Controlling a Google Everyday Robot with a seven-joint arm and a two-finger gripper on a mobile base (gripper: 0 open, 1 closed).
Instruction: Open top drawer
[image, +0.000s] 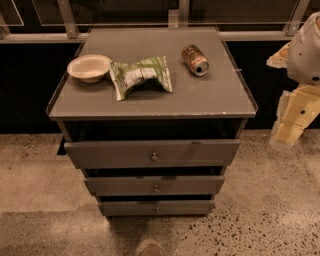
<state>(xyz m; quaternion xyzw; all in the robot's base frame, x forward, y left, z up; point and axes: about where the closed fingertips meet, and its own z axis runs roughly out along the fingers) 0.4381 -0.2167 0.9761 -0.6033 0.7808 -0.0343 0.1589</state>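
Note:
The gripper needs to grip the top drawer's end edge (234, 151), on the tipped can's side, well away from the drawer's knob.
The top drawer (152, 152) is the widest grey front of three, under the cabinet's top, with a small round metal knob (154, 157) at its centre. It stands out a little from the cabinet body, with a dark gap above it. Two narrower drawer fronts sit below it (155, 185) (156, 206). My gripper (290, 131) hangs at the right edge of the view, pale yellow, to the right of the cabinet and well apart from the knob, well above the top drawer's height.
On the grey cabinet top (210, 95) lie a white bowl (89, 67) at the left, a crumpled green and white chip bag (141, 76) in the middle and a tipped can (195, 59) at the right. Speckled floor (270, 210) surrounds the cabinet. A railing runs behind.

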